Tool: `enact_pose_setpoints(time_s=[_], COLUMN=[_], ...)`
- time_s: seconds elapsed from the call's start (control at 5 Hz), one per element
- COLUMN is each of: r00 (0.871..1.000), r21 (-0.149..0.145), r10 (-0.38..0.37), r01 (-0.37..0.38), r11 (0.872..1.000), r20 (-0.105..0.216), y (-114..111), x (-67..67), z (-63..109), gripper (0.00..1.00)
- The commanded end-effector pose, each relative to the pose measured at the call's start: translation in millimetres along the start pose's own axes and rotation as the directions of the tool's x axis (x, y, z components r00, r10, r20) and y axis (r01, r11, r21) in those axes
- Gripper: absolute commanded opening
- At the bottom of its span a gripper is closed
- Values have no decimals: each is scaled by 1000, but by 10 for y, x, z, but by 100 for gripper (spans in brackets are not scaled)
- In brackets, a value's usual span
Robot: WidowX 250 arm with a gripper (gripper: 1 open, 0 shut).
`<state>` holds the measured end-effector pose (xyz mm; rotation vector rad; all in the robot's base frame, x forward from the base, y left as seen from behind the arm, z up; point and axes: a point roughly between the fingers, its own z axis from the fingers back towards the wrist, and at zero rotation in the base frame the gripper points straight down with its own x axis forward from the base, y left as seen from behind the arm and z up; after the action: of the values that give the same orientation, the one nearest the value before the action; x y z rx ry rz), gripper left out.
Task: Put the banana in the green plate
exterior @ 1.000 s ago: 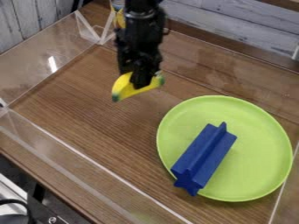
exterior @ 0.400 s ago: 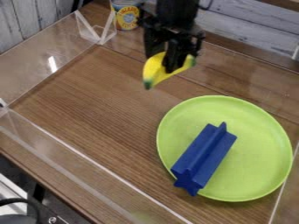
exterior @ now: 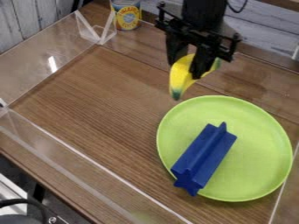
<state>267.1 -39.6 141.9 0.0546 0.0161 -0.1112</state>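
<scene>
Next, my gripper lets go of the banana inside the far rim of the green plate (exterior: 190, 115), just beyond the blue block.
The banana (exterior: 181, 77) hangs in the air, yellow with green tips, its lower end just above the far left rim of the green plate (exterior: 263, 131). My gripper (exterior: 198, 59) is shut on the banana's upper part, coming down from the black arm at the top of the view. The plate lies flat on the wooden table at the right, and a long blue block (exterior: 204, 156) rests on its left part, over the near left rim.
Clear plastic walls (exterior: 47, 61) fence the wooden table on the left and front. A yellow can (exterior: 126, 15) stands at the back beside a clear bracket. Bare wood stretches left of the plate.
The gripper has carried the banana to the right and slightly forward, from the table's middle back to the plate's far left edge. The plate and blue block have not moved.
</scene>
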Motion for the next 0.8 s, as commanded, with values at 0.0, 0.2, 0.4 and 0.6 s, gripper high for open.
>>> enact_pose_setpoints(time_s=[0.0,0.2,0.4,0.6], r00=[998,997,996,995], r21=[8,9,9,7], r10=[35,52,65,77], r01=[-35,-53,-65,-78], r11=[999,999,998,997], r20=[52,57,63,67], y=[-55,-94,-122,-148], x=[-37,-71,-101,-131], z=[173,187,189,180], gripper=[0,0,0,0])
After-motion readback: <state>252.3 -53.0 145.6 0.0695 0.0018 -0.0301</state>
